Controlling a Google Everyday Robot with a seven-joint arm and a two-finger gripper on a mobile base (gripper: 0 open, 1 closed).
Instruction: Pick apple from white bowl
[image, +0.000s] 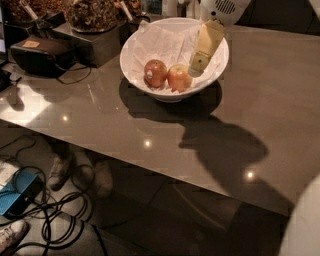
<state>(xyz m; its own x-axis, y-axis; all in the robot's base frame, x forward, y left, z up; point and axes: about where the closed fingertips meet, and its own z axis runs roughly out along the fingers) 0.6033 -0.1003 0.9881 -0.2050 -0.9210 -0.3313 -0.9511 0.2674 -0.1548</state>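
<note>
Next, I grip the sides of the orange-red apple (179, 77), the lighter one beside the darker red apple in the white bowl.
The white bowl (210, 75) stands on the grey table, lined with crumpled white paper. Two apples lie in it: the lighter orange-red apple (179, 77) on the right and a darker red apple (155, 73) with a small pale sticker on the left, side by side. My gripper (201, 62) hangs down from the top of the view over the right half of the bowl. Its cream-coloured tip is just right of and slightly above the orange-red apple, close to it.
The grey table (270, 115) runs to a front edge at lower left. A black box (42, 52) with a cable and jars of dried plants (90, 12) stand at the back left. Cables and a blue device (17, 192) lie on the floor.
</note>
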